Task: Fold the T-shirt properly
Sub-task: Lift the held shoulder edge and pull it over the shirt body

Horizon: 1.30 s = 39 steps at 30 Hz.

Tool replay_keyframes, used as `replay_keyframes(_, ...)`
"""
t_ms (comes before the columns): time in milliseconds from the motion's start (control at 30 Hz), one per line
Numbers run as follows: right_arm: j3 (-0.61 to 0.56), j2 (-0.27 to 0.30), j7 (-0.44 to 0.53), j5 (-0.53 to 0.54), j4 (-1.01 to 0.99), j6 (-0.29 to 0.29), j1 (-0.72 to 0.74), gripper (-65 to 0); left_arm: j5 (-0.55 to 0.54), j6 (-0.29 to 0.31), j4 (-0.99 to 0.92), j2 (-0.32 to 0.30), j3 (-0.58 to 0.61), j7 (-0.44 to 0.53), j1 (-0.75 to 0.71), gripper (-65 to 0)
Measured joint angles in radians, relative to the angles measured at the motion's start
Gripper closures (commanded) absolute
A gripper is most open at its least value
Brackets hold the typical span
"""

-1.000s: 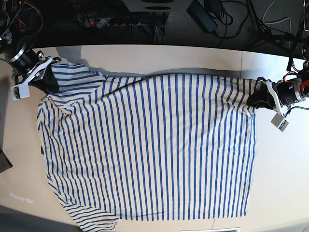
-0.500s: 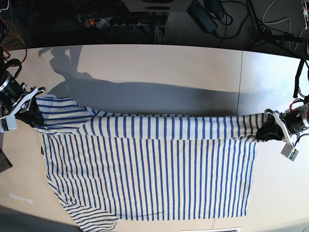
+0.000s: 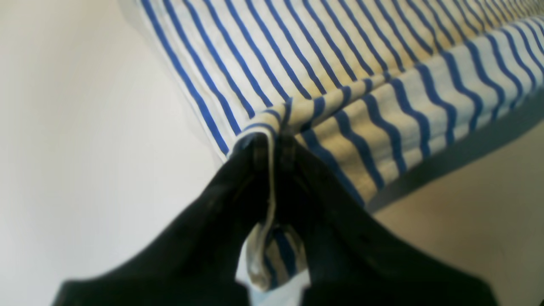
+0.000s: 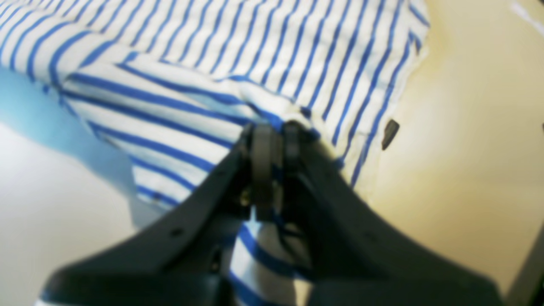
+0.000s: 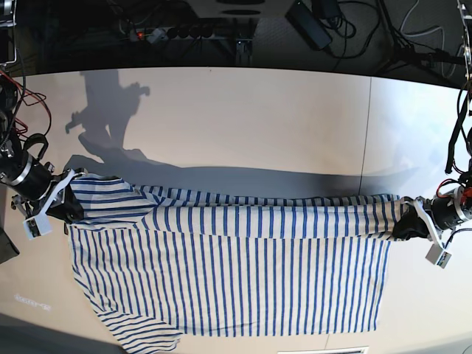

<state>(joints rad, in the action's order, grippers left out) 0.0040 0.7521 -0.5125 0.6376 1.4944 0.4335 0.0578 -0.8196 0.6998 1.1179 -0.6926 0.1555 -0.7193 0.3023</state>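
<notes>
The T-shirt is far from the table edge by the cables; my left gripper already holds the folded corner (image 5: 385,200) and needs to lay it on the shirt body before it helps my right gripper drag the shirt closer.
The white T-shirt with thin blue stripes (image 5: 228,280) lies on the table, its far edge lifted and drawn toward the near side as a taut band between my grippers. My left gripper (image 5: 408,223) is shut on the T-shirt's hem corner at the right; the left wrist view shows the cloth (image 3: 323,63) pinched between its black fingers (image 3: 255,157). My right gripper (image 5: 63,203) is shut on the sleeve-and-shoulder end at the left; the right wrist view shows the striped cloth (image 4: 255,55) pinched there and a small dark label (image 4: 389,132).
The pale table (image 5: 236,118) runs to a dark far edge with cables and a power strip (image 5: 192,31) behind it. A seam in the table top (image 5: 366,125) runs down the right side. A dark object (image 5: 6,243) sits at the left edge.
Both grippers have carried the T-shirt's far edge toward the near side of the table. The folded-over band now lies lower on the shirt, and more bare table shows behind it.
</notes>
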Motion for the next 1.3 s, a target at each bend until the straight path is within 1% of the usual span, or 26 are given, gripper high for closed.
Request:
replay_keyframes(133, -0.108, -0.001, -0.001, -0.039, -0.066, 0.000, 0.114, 0.0, 0.050, 0.000, -0.074, 0.036, 0.019, 0.028, 0.064, 0.0)
replay_keyframes(233, -0.174, -0.003, 0.004, -0.040, -0.123, 0.000, 0.191, 0.0, 0.075, 0.000, -0.114, 0.057, 0.019, 0.035, 0.109, 0.0)
replay_keyframes(267, -0.187, -0.007, 0.004, -0.046, -0.144, 0.000, 0.210, 0.0, 0.085, 0.000, -0.126, 0.063, 0.019, 0.053, 0.118, 0.0)
replay_keyframes(433, -0.238, -0.056, 0.002, -0.110, -0.238, 0.000, 0.290, 0.0, 0.169, 0.000, -0.178, 0.092, 0.019, 0.121, 0.139, 0.0)
replay_keyframes(467, -0.245, -0.069, 0.000, -0.124, -0.256, 0.000, 0.304, 0.0, 0.172, 0.001, -0.180, 0.095, 0.019, 0.130, 0.139, -4.1)
replay_keyframes(500, -0.249, -0.080, 0.002, -0.137, -0.270, 0.000, 0.314, 0.0, 0.177, 0.000, -0.181, 0.098, 0.019, 0.131, 0.140, -10.0)
replay_keyframes(567, -0.251, -0.104, 0.006, -0.147, -0.298, 0.000, 0.330, 0.0, 0.183, 0.000, -0.182, 0.103, 0.019, 0.130, 0.142, -24.4)
replay_keyframes(600, -0.251, -0.116, 0.012, -0.151, -0.311, 0.000, 0.336, -11.2, 0.189, 0.000, -0.182, 0.103, 0.019, 0.129, 0.142, -31.7)
replay_keyframes(633, -0.251, -0.124, 0.031, -0.168, -0.323, 0.001, 0.340, -26.9, 0.194, 0.000, -0.182, 0.103, 0.019, 0.130, 0.144, -37.3)
replay_keyframes(667, -0.251, -0.130, 0.049, -0.189, -0.327, 0.000, 0.339, -40.4, 0.195, 0.000, -0.182, 0.102, 0.019, 0.130, 0.145, -39.9)
replay_keyframes(700, -0.251, -0.135, 0.062, -0.199, -0.329, 0.000, 0.339, -45.2, 0.200, 0.000, -0.182, 0.102, 0.019, 0.130, 0.147, -40.2)
replay_keyframes(833, -0.250, -0.140, 0.108, -0.213, -0.330, 0.000, 0.340, -44.6, 0.203, 0.000, -0.183, 0.102, 0.019, 0.116, 0.172, -40.2)
replay_keyframes(967, -0.246, -0.140, 0.106, -0.213, -0.329, 0.000, 0.364, -44.6, 0.192, -0.007, -0.182, 0.096, 0.018, 0.105, 0.232, -40.1)
replay_keyframes(1067, -0.246, -0.140, 0.108, -0.173, -0.329, 0.000, 0.385, -44.5, 0.097, -0.007, -0.182, 0.095, 0.015, 0.057, 0.259, -39.9)
replay_keyframes(1100, -0.246, -0.141, 0.108, -0.173, -0.329, 0.000, 0.389, -44.1, 0.086, -0.008, -0.182, 0.100, 0.015, 0.040, 0.261, -38.8)
replay_keyframes(1133, -0.243, -0.146, 0.109, -0.175, -0.329, 0.000, 0.389, -40.4, 0.087, -0.007, -0.182, 0.106, 0.015, 0.030, 0.260, -33.2)
replay_keyframes(1167, -0.243, -0.155, 0.109, -0.186, -0.329, 0.000, 0.389, -32.5, 0.095, -0.007, -0.182, 0.114, 0.015, 0.018, 0.257, -23.4)
replay_keyframes(1200, -0.243, -0.167, 0.108, -0.206, -0.330, 0.000, 0.389, -22.1, 0.100, -0.007, -0.182, 0.126, 0.015, 0.002, 0.257, -10.6)
replay_keyframes(1233, -0.244, -0.180, 0.108, -0.224, -0.331, 0.000, 0.388, -9.8, 0.107, -0.007, -0.182, 0.140, 0.015, -0.009, 0.255, 0.0)
replay_keyframes(1267, -0.244, -0.195, 0.108, -0.238, -0.334, 0.000, 0.388, 0.0, 0.109, -0.007, -0.182, 0.153, 0.016, -0.021, 0.255, 0.0)
replay_keyframes(1300, -0.244, -0.207, 0.101, -0.256, -0.337, 0.000, 0.388, 0.0, 0.112, -0.007, -0.182, 0.167, 0.015, -0.031, 0.255, 0.0)
